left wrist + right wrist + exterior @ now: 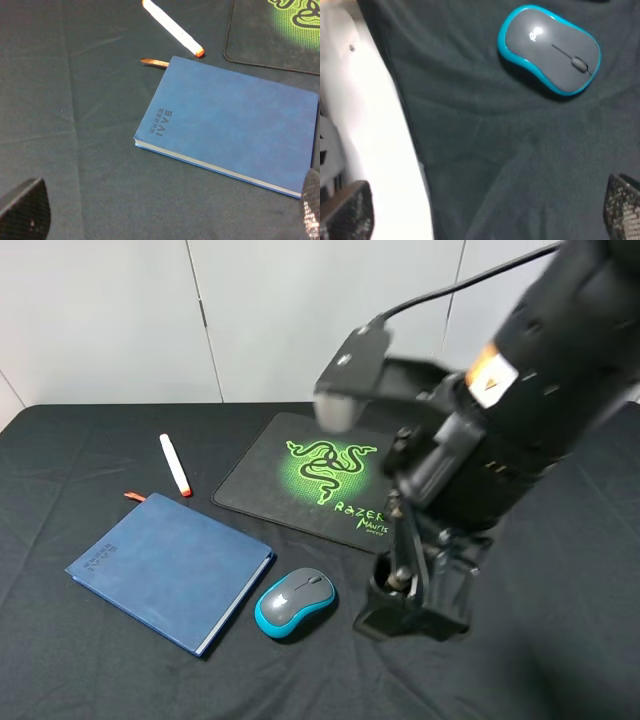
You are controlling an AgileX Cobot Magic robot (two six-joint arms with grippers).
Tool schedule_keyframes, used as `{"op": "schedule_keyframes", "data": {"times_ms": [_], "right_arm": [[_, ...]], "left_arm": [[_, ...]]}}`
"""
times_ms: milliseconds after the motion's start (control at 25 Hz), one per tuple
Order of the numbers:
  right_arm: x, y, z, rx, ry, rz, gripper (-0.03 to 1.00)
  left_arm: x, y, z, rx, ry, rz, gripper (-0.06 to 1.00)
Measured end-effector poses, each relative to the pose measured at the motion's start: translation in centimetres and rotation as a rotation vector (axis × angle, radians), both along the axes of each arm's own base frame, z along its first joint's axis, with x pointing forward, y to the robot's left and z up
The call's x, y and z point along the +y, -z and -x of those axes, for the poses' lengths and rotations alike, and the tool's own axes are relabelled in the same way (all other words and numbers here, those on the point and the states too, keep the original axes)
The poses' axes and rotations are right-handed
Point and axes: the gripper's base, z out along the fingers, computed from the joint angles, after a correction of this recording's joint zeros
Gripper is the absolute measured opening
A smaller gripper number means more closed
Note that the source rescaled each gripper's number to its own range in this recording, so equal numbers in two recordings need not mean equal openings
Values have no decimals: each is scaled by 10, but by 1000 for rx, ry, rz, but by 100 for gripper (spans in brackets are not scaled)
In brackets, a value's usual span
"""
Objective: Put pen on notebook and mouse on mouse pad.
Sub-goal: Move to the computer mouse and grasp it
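Note:
Next, my right gripper goes to the grey and teal mouse and closes across the mouse's middle [296,601] [552,50], with fingers on its long sides.
The white pen [175,464] with its orange-red cap end lies on the black cloth just behind the dark blue notebook [170,569]; pen [172,28] and notebook [235,122] are apart. The grey and teal mouse [294,603] sits on the cloth between the notebook and the black mouse pad [318,475], off the pad. My right gripper [415,605] hangs low to the right of the mouse [550,49], open and empty [485,212]. My left gripper [167,215] is open and empty, above the cloth near the notebook; it does not show in the exterior view.
An orange ribbon bookmark [154,62] sticks out from the notebook's corner. The bulky right arm [520,410] covers the mouse pad's right part. A pale surface [380,125] shows beyond the cloth's edge in the right wrist view. White wall panels [300,310] stand behind the table.

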Motion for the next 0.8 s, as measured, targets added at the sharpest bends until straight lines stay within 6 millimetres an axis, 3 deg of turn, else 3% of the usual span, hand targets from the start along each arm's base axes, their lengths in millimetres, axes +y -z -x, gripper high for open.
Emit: {"op": "schedule_keyframes", "data": {"times_ms": [480, 800], "right_arm": [[50, 38, -39, -65, -263, 59, 100], [78, 82, -62, -77, -375, 99, 100]], "left_arm": [[0, 0, 0, 0, 0, 0, 100], [0, 0, 0, 0, 0, 0, 100]]}}
